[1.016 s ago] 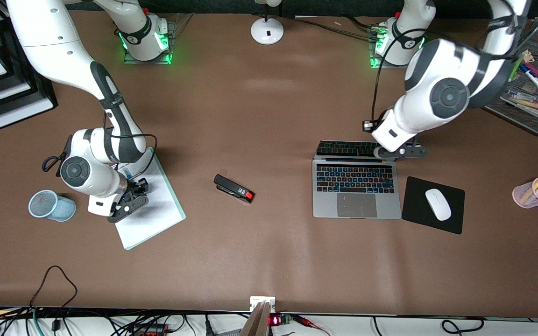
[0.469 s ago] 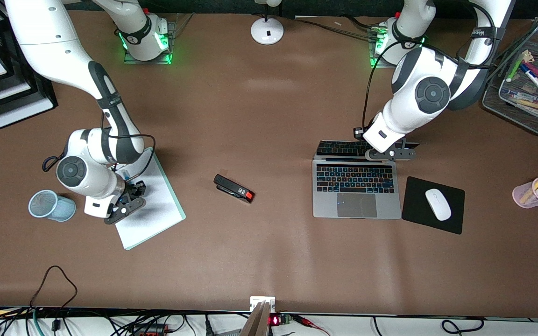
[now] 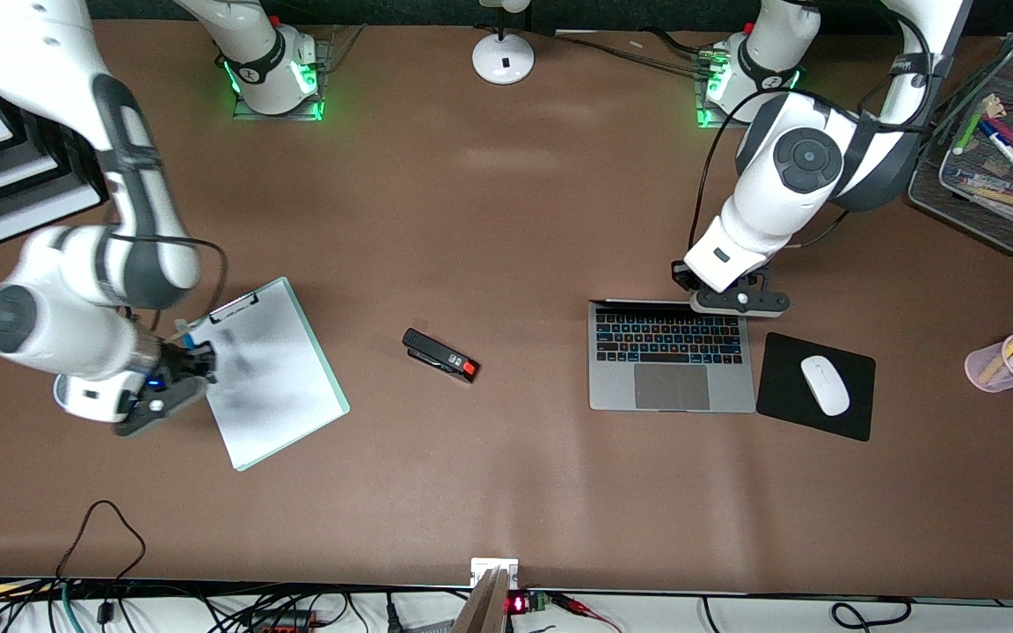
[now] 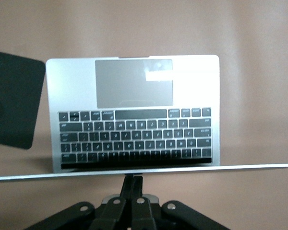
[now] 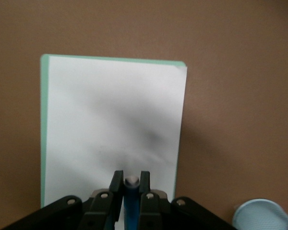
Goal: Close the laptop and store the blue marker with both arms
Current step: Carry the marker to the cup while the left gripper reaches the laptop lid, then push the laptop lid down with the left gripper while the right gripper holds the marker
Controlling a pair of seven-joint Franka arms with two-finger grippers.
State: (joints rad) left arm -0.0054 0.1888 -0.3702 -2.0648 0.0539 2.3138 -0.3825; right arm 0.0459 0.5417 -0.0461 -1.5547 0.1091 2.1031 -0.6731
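Observation:
My right gripper is holding the blue marker. It will let go of the marker inside the pale blue mesh cup (image 3: pixel 98 387) (image 5: pixel 265 216) beside the clipboard.
The laptop (image 3: pixel 672 360) lies open toward the left arm's end of the table. Its lid stands about upright, edge-on in the front view. In the left wrist view the keyboard deck (image 4: pixel 134 110) shows over the lid's thin silver edge (image 4: pixel 206 167). My left gripper (image 3: pixel 739 303) is shut, its fingertips (image 4: pixel 133 178) against that lid edge. My right gripper (image 3: pixel 194 359) is shut on the blue marker (image 3: pixel 188 339) and holds it above the clipboard's edge. The marker (image 5: pixel 132 206) stands between the fingers, pale end outward.
A clipboard with white paper (image 3: pixel 273 374) lies under the right gripper. A pale blue mesh cup (image 5: pixel 261 215) is beside it, hidden by the arm in the front view. A black stapler (image 3: pixel 440 355) lies mid-table. Mouse on black pad (image 3: pixel 823 385), pink pen cup (image 3: pixel 1012 360), wire tray (image 3: pixel 994 149).
The right gripper has risen off the clipboard with the blue marker and moved toward the right arm's end. The left gripper has pushed the laptop's lid from leaning back to about upright.

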